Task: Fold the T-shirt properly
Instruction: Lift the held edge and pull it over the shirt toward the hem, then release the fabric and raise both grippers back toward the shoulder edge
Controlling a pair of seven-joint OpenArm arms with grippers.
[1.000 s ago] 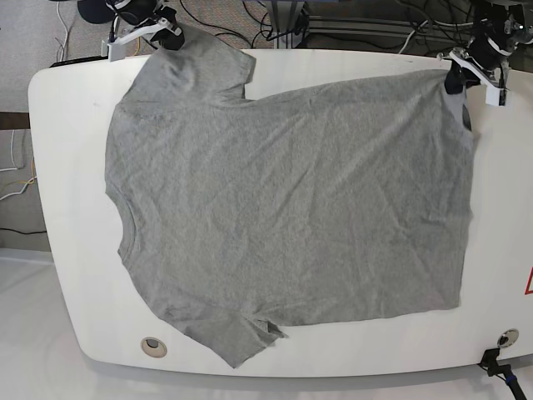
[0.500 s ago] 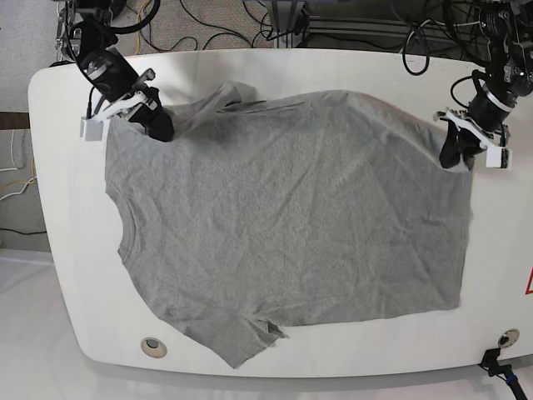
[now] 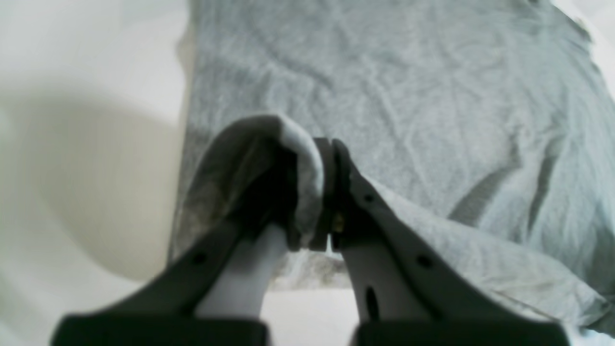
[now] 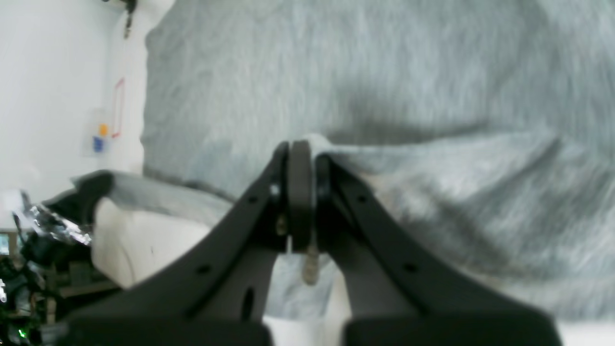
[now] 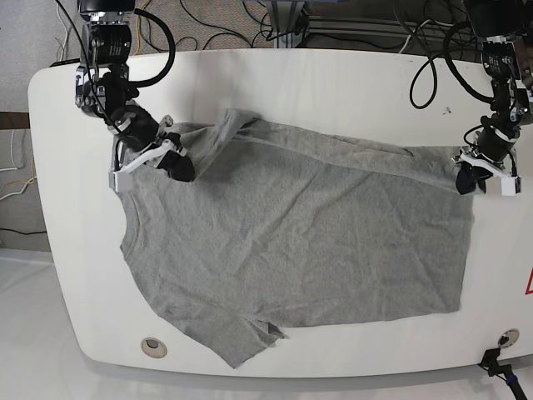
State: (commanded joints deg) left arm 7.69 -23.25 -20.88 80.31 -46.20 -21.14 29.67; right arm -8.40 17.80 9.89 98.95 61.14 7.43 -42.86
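Next, I release the hem corner from my left gripper on the flat grey cloth just inside the T-shirt's hem edge (image 5: 461,225) (image 3: 230,75). The hem corner is now held above the flat shirt.
A grey T-shirt (image 5: 291,242) lies spread on the white table (image 5: 333,83), its far edge folded toward the near side. My right gripper (image 5: 176,169) is shut on the end of the shirt's far sleeve at the left in the base view; in the right wrist view the gripper (image 4: 300,149) pinches a fold of grey cloth (image 4: 432,158). My left gripper (image 5: 465,180) is shut on the hem corner at the right; in the left wrist view the gripper (image 3: 326,144) holds a bunched fold of cloth (image 3: 269,158) above the flat shirt (image 3: 408,96).
Cables (image 5: 225,25) and a metal stand (image 5: 287,21) lie beyond the table's far edge. A round grommet (image 5: 153,346) sits near the front left corner, another (image 5: 507,337) at the front right. A red sticker (image 5: 528,283) marks the right edge.
Both grippers have drawn the shirt's far edge toward the near side, away from the table's back edge. The right gripper also moved inward over the shirt. The far sleeve has bunched up.
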